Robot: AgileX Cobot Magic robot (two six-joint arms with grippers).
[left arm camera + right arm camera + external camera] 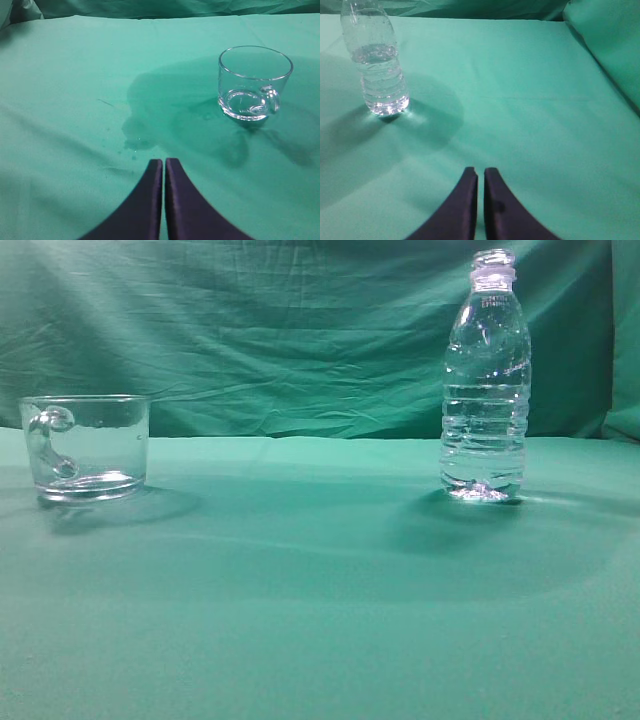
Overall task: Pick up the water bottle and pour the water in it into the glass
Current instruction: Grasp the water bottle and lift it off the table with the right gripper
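Note:
I need to close my right gripper on the middle of the water bottle (487, 378) (377, 61), just above its ribbed lower half.
The water bottle (486, 390) stands upright on the right of the green cloth, uncapped, with water (484, 435) filling roughly its lower half. It also shows at the upper left of the right wrist view (377, 65). The glass (88, 445) stands empty at the left, handle pointing to the front left, and shows at the upper right of the left wrist view (254, 82). My left gripper (164, 162) is shut and empty, well short of the glass. My right gripper (480, 171) is shut and empty, short of and to the right of the bottle. Neither gripper shows in the exterior view.
A green cloth (320, 590) covers the table and hangs as a backdrop (280, 330). A shadow (137, 142) lies on the cloth ahead of my left gripper. A fold of cloth (610, 45) rises at the right.

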